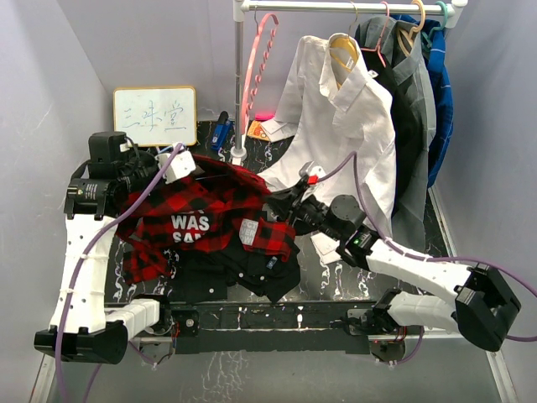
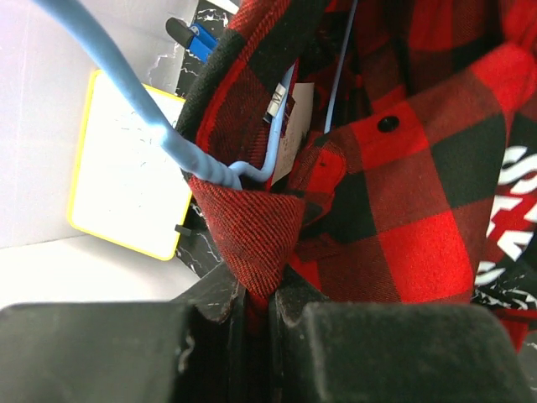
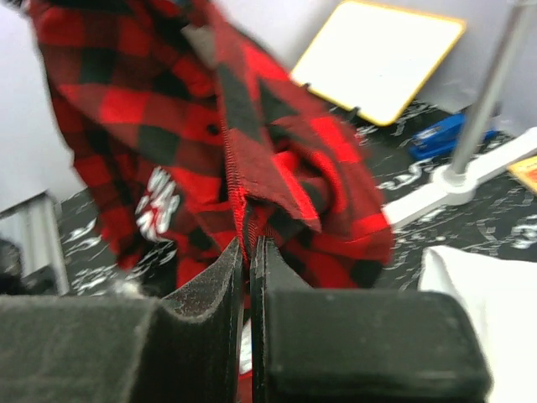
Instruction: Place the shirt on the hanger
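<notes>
I hold the shirt's hemmed edge far from the light-blue hanger, so I will open my right gripper and grab a fold of the shirt nearer the hanger (image 1: 232,201).
The red-and-black plaid shirt (image 1: 201,214) hangs bunched between my two grippers over the dark table, its white letters facing up. My left gripper (image 1: 181,164) is shut on a fold of the shirt's collar (image 2: 252,235) at the left rear. The light-blue wire hanger (image 2: 126,84) runs down into the neck opening just beyond my left fingertips, and its wire shows inside the shirt. My right gripper (image 1: 289,201) is shut on the shirt's hemmed edge (image 3: 239,185) at the right. In the top view a bit of the hanger shows beside my left gripper.
A black garment (image 1: 243,269) lies under the plaid shirt at the front. A whiteboard (image 1: 155,116) leans at the back left. The rack pole (image 1: 241,84) stands behind, with a pink hanger (image 1: 260,59), a white dress shirt (image 1: 344,117) and dark garments (image 1: 415,101).
</notes>
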Controlling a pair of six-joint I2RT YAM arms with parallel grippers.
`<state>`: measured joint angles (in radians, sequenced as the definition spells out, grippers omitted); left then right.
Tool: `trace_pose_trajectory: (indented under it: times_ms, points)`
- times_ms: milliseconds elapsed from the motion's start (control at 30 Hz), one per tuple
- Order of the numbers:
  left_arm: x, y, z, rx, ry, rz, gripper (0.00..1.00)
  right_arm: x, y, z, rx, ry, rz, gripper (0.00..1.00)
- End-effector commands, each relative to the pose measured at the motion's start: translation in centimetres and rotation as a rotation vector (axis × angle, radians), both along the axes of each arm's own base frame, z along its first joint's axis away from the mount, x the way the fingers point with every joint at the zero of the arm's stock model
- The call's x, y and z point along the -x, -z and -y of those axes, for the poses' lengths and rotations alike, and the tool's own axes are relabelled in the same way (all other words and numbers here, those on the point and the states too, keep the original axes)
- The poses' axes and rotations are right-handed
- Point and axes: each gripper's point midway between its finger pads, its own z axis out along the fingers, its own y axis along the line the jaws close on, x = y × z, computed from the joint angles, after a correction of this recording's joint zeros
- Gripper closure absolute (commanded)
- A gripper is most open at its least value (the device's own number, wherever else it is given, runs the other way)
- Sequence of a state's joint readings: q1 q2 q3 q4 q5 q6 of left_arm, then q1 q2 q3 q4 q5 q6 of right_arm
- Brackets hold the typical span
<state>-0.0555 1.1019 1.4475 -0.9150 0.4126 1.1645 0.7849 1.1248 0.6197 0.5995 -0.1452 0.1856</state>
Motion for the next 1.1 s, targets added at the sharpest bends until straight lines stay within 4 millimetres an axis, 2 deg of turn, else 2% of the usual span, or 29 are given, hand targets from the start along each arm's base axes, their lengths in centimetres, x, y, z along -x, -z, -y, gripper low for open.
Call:
trace_pose_trajectory:
  times_ms: [0, 133, 200, 233, 267, 300, 333, 433, 533, 600, 667, 800, 833, 900, 1067]
  points:
    - [-1.3, -3.1, 0.6, 0.144, -0.086, 0.066, 1.0, 3.5, -1.9, -2.8, -0.006, -0.137, 0.009, 1.0]
    - [-2.4, -5.0, 1.4, 0.262, -0.123, 0.098, 1.0, 5.7, -1.6, -4.6, -0.011, -0.215, -0.021, 1.0]
    - [-2.2, -6.2, 2.5, 0.338, -0.102, 0.098, 1.0, 6.4, -2.2, -5.1, -0.035, -0.236, -0.022, 1.0]
    - [-1.7, -6.6, 3.2, 0.374, -0.076, 0.087, 1.0, 6.7, -2.7, -5.4, -0.044, -0.239, -0.018, 0.89]
    - [-1.0, -7.0, 3.8, 0.397, -0.044, 0.076, 1.0, 6.7, -3.0, -5.4, -0.042, -0.226, -0.02, 0.64]
    - [-0.1, -7.5, 4.5, 0.416, 0.0, 0.065, 1.0, 6.7, -3.6, -5.3, -0.034, -0.209, -0.01, 0.23]
    - [0.8, -7.7, 5.1, 0.422, 0.043, 0.051, 1.0, 6.8, -4.2, -5.0, -0.021, -0.191, 0.011, 0.04]
    - [3.7, -8.0, 6.3, 0.414, 0.155, 0.027, 1.0, 7.0, -6.4, -2.7, 0.044, -0.107, 0.126, 0.01]
    - [6.7, -7.6, 7.2, 0.377, 0.277, -0.008, 1.0, 7.1, -8.7, 1.3, 0.118, -0.008, 0.268, 0.01]
    - [8.7, -6.5, 7.5, 0.362, 0.332, -0.073, 1.0, 7.7, -10.5, 3.9, 0.161, 0.04, 0.38, 0.01]
    - [10.0, -5.7, 7.8, 0.342, 0.391, -0.115, 1.0, 8.0, -11.0, 5.6, 0.246, 0.066, 0.507, 0.01]
    - [11.9, -4.3, 8.3, 0.33, 0.481, -0.173, 1.0, 6.1, -10.0, 7.9, 0.493, 0.188, 0.658, 0.01]
    - [12.3, -4.1, 8.4, 0.336, 0.496, -0.18, 1.0, 5.9, -9.4, 7.8, 0.554, 0.179, 0.676, 0.02]
    - [12.7, -4.0, 8.7, 0.355, 0.517, -0.187, 1.0, 6.4, -8.1, 6.1, 0.62, 0.063, 0.68, 0.02]
    - [12.7, -3.9, 9.0, 0.375, 0.533, -0.197, 1.0, 10.1, -5.1, 0.8, 0.671, -0.368, 0.57, 0.04]
